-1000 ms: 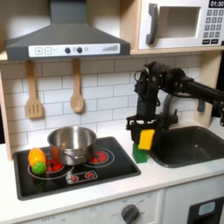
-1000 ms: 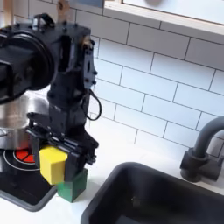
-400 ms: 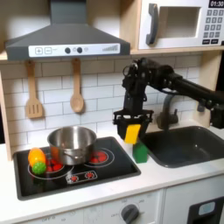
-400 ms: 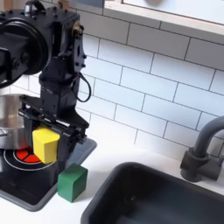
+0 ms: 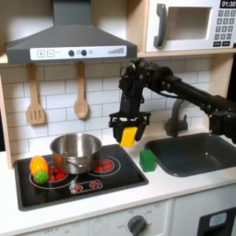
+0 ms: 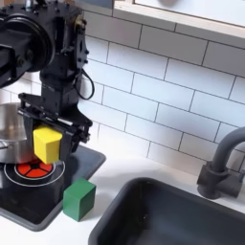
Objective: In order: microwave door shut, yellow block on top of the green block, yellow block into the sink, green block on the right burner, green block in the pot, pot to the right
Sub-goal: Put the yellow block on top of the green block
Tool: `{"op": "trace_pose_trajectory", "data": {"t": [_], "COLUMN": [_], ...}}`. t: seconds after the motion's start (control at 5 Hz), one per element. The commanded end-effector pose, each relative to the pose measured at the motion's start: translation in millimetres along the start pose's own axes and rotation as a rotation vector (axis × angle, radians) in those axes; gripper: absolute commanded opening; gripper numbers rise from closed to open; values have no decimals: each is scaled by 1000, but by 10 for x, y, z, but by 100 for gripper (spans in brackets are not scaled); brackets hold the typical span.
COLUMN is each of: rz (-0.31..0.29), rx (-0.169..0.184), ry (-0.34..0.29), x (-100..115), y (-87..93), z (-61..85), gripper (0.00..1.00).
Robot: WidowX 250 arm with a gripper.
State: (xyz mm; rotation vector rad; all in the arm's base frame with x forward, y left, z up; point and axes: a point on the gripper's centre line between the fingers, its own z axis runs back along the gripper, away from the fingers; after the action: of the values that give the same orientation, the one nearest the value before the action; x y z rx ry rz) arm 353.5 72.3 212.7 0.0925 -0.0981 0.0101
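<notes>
The yellow block will be released inside the steel pot (image 5: 75,152) on the cooktop.
My gripper (image 5: 128,137) (image 6: 48,146) is shut on the yellow block (image 5: 128,136) (image 6: 47,145), holding it in the air above the right burner (image 5: 103,165) (image 6: 30,171). The green block (image 5: 147,159) (image 6: 79,199) stands alone at the cooktop's right edge, lower and to the right of the gripper in both exterior views. The steel pot (image 5: 76,149) (image 6: 9,133) sits between the two burners. The sink (image 5: 197,153) (image 6: 177,214) lies to the right of the cooktop. The microwave door (image 5: 182,26) is shut.
An orange-yellow toy fruit with a green part (image 5: 39,169) lies at the cooktop's left in the first exterior view. A spatula (image 5: 35,97) and a spoon (image 5: 81,92) hang on the tiled wall. The faucet (image 5: 175,117) (image 6: 223,165) stands behind the sink.
The gripper has carried the yellow block left toward the right burner. The green block has stayed put.
</notes>
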Motion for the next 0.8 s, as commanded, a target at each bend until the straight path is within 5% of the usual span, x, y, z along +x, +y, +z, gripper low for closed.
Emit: {"op": "trace_pose_trajectory", "data": {"t": [0.0,0.6], "rz": [14,20], "rx": [40,80], "ry": [-11,-19], "x": [185,416], "y": [242,564], "z": [-34,-147], "gripper": [0,0]}}
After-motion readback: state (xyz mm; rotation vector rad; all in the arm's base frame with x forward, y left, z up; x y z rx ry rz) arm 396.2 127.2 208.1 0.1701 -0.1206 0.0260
